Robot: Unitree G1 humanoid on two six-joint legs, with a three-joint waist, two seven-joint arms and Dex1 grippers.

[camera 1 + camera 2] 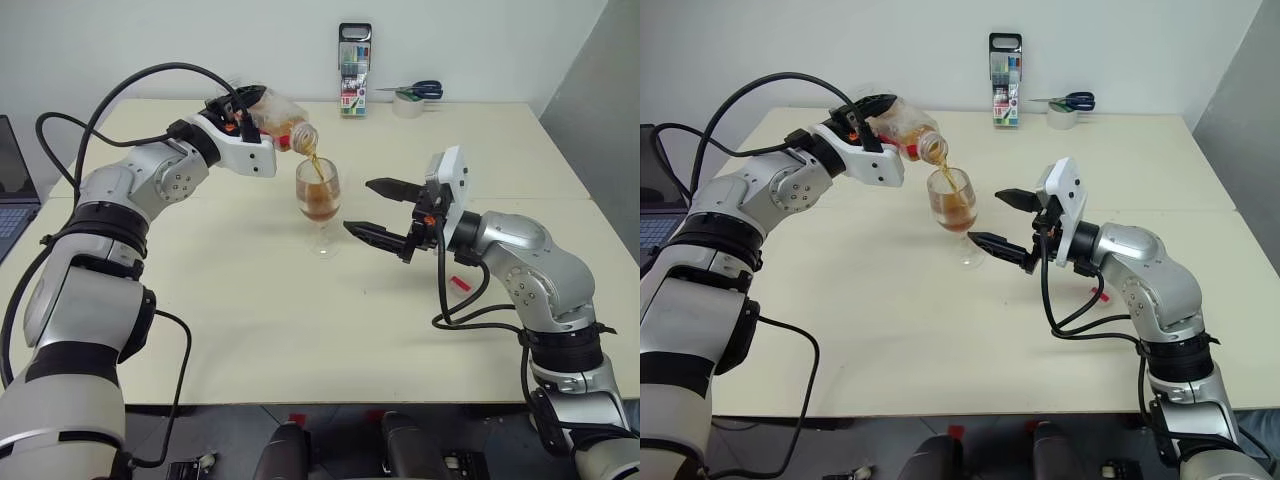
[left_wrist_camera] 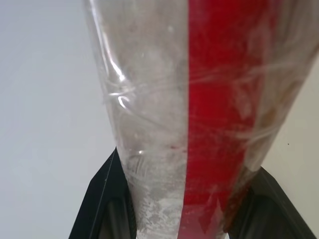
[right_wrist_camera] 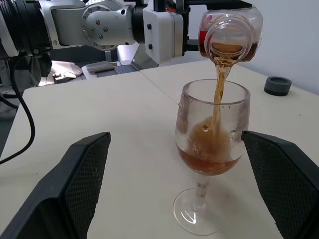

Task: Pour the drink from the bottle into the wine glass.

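My left gripper should release the bottle on the bare table (image 1: 229, 238) next to the wine glass, on the side that is toward the laptop.
My left gripper (image 1: 240, 108) is shut on the bottle (image 1: 275, 118), a clear bottle with a red stripe (image 2: 219, 99), and holds it tipped with its open mouth over the wine glass (image 1: 319, 205). An amber stream of the drink (image 3: 218, 99) runs from the mouth into the bowl. The drink pools in the lower part of the bowl (image 3: 207, 159). The glass stands upright on the table (image 1: 250, 320). My right gripper (image 1: 378, 210) hovers just right of the glass, open, pointing at it without touching. Its black fingers (image 3: 79, 174) stand wide apart.
At the table's far edge stand a marker-pen case (image 1: 354, 70) and a tape roll (image 1: 408, 104) with blue-handled scissors (image 1: 420, 90) on it. A laptop (image 1: 10, 185) sits at the left edge. A small red scrap (image 1: 460, 284) lies under my right forearm. A dark round cap (image 3: 277, 85) rests beyond the glass.
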